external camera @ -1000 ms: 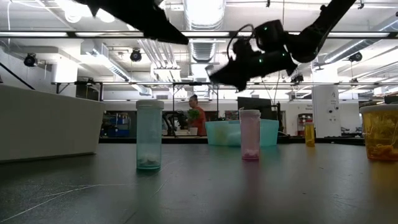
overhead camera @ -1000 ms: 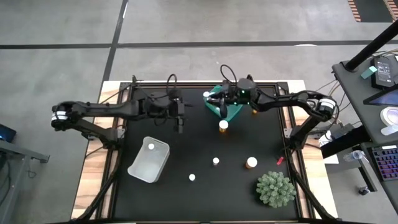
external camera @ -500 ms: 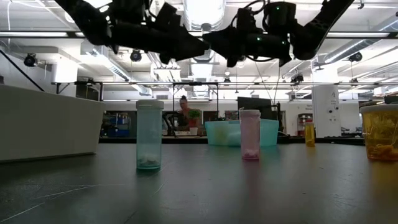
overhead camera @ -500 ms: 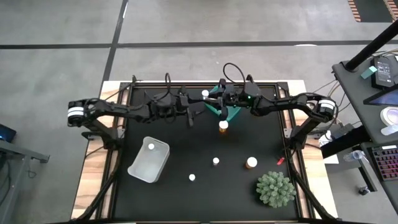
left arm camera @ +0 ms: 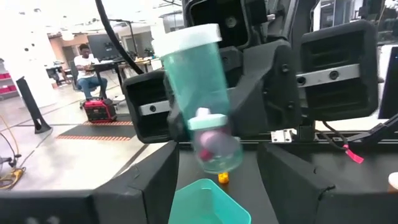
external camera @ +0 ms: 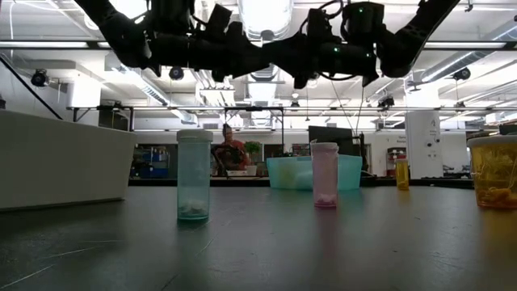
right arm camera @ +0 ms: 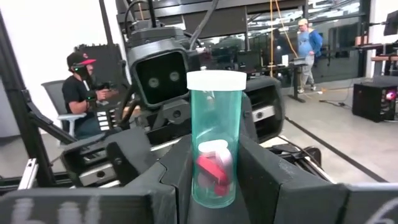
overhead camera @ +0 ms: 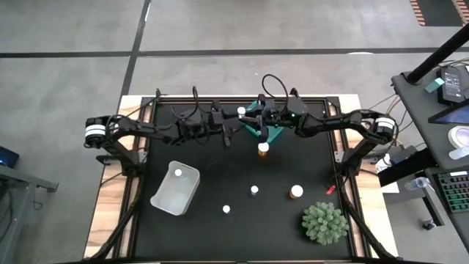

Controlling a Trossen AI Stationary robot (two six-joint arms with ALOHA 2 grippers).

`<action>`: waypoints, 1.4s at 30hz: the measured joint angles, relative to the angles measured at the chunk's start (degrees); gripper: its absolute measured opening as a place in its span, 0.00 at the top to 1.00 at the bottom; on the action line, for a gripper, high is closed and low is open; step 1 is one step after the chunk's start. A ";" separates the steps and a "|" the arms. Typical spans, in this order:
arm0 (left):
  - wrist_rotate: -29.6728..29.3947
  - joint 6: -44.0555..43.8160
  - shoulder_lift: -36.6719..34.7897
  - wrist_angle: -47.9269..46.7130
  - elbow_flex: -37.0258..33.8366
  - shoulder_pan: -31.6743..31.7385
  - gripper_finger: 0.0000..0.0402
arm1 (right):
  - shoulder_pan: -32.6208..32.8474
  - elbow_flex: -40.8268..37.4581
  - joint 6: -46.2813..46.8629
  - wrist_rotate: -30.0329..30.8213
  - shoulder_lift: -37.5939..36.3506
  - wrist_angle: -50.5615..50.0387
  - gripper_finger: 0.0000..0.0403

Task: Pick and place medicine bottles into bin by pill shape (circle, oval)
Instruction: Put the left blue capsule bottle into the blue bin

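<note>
I can see my right gripper holding the teal bottle low on its body, so my left gripper needs to take it before my right gripper grips nearer the bottle's white cap [right arm camera: 216,81].
My right gripper [right arm camera: 214,193] is shut on a teal medicine bottle [right arm camera: 215,137] with a white cap and red and pink pills inside. It holds the bottle in the air above the teal bin [overhead camera: 270,130]. The bottle also shows in the left wrist view [left arm camera: 202,99], and a white cap [overhead camera: 242,111] shows between the grippers in the high view. My left gripper [left arm camera: 217,180] is open and empty. It faces the bottle from the table's left, close in front of it [overhead camera: 229,136]. Other bottles stand on the mat: orange [overhead camera: 263,148], pink [external camera: 325,174], teal [external camera: 194,174], orange [overhead camera: 296,192]. My right gripper pinches the lower half of the bottle's body [right arm camera: 214,177] between its two fingers. The fingers lie about level and come from the table's right. The bottle stands nearly upright, cap up and slightly tilted, lifted clear above the teal bin.
A clear bin [overhead camera: 174,189] at the near left holds one white-capped bottle [overhead camera: 177,173]. A green spiky plant [overhead camera: 325,222] stands at the near right, with a small red item [overhead camera: 330,189] beside it. People sit in the room beyond the table.
My left gripper has gone toward the table's right edge and up, ending close to my right gripper. My right gripper has risen and levelled with the bottle, which has stayed in its hold.
</note>
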 joint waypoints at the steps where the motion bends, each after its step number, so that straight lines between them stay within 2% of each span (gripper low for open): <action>1: -0.01 0.02 0.00 0.00 0.00 0.06 0.52 | 0.16 0.00 0.00 -0.02 0.00 0.02 0.75; 12: 0.17 -0.48 -0.04 -0.07 0.02 0.20 0.77 | 0.62 0.00 -0.24 0.48 0.00 0.04 0.75; 16: 0.15 -0.48 -0.04 -0.29 0.02 0.23 0.82 | 0.62 0.00 -1.17 0.96 0.00 -0.62 0.75; 20: 0.14 -0.67 -0.04 -0.55 0.02 0.25 0.80 | 0.73 0.00 -2.22 1.01 0.00 -0.83 0.75; 27: -0.01 -3.32 -0.04 0.59 0.02 0.27 0.59 | 1.11 0.02 -5.43 1.07 -0.02 -1.21 0.75; 31: -0.05 -2.86 -0.06 0.52 0.02 0.27 0.55 | 1.15 0.02 -5.64 1.35 -0.02 -1.46 0.75; 35: -0.03 -1.89 -0.04 0.53 0.02 0.27 0.60 | 1.15 0.02 -5.49 1.56 -0.02 -1.72 0.75; 42: -0.05 -2.11 -0.06 -0.17 0.02 0.27 0.80 | 1.15 0.09 -6.21 3.93 -0.04 -3.96 0.75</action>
